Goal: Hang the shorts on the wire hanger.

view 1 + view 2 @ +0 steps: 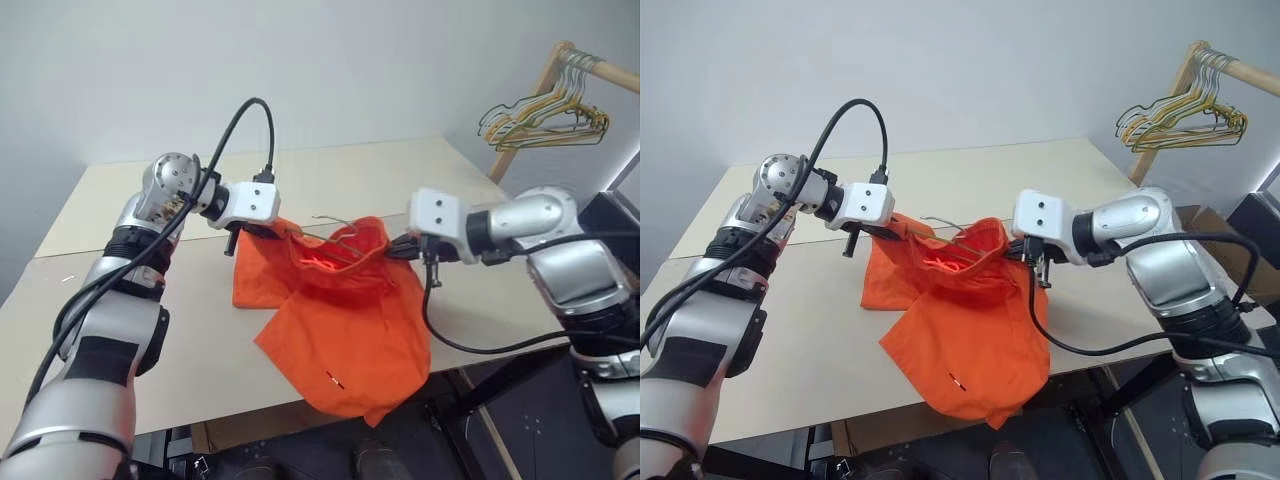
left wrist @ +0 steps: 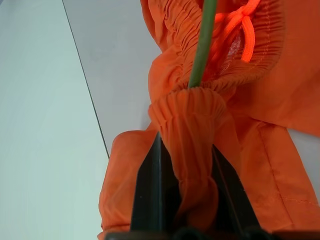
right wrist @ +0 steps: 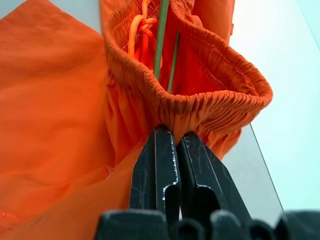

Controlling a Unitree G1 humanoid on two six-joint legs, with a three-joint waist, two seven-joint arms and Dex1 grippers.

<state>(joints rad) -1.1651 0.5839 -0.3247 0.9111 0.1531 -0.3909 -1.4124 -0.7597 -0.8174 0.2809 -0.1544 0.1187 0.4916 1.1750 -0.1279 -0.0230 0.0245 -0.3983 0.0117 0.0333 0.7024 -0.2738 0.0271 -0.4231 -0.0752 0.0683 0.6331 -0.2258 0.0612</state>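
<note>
My right gripper's fingers barely pinch the end of the waistband. I need to open them and take the waistband deeper, folded close around the hanger's end [image 3: 163, 85].
The bright orange shorts [image 1: 340, 330] hang over the table's front edge, their waistband stretched between my two grippers above the table. The thin wire hanger [image 1: 335, 222] sits inside the waistband opening, and its hook pokes out above the fabric. In the wrist views the wire [image 2: 202, 45] runs down into the gathered elastic beside the orange drawstring. My left gripper [image 1: 262, 232] is shut on the waistband's left end, with bunched fabric between its fingers [image 2: 150, 190]. My right gripper [image 3: 172, 131] pinches the waistband's right end, its fingers almost together.
The beige table [image 1: 150, 300] has a seam running across it, and its front edge lies under the hanging shorts. At the far right a wooden rail [image 1: 590, 65] carries a bunch of yellowish and green wire hangers [image 1: 545, 120].
</note>
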